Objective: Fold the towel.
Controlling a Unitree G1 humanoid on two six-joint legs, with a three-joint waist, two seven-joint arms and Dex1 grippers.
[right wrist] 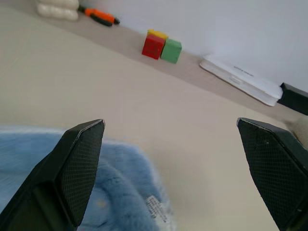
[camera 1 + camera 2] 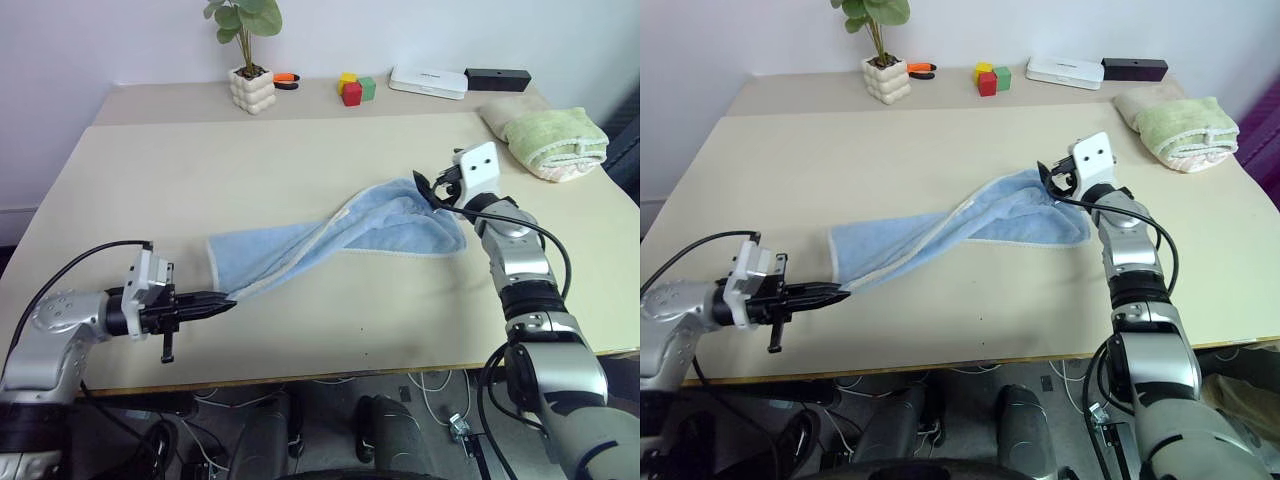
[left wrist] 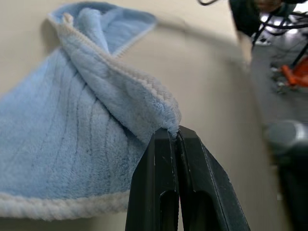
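Observation:
I need to back off and pinch the towel's corner (image 1: 160,211) by the label before I pull the towel straight, because it lies twisted and bunched under my open right gripper.
The light blue towel (image 2: 340,235) lies twisted in a long diagonal band across the beige table (image 2: 200,170). Its near left corner is lifted off the surface, pinched in my left gripper (image 2: 226,300), which is shut on that white-edged corner (image 3: 169,126). My right gripper (image 2: 432,188) hovers over the towel's far right end with its fingers wide open and nothing between them. In the right wrist view the towel (image 1: 115,192) lies below the open fingers (image 1: 82,163), with a small white label (image 1: 156,207) showing on it.
A folded green towel (image 2: 555,140) lies at the right edge. Along the back stand a potted plant (image 2: 251,88), an orange-handled tool (image 2: 286,81), coloured blocks (image 2: 354,88), a white box (image 2: 428,81) and a black box (image 2: 497,78).

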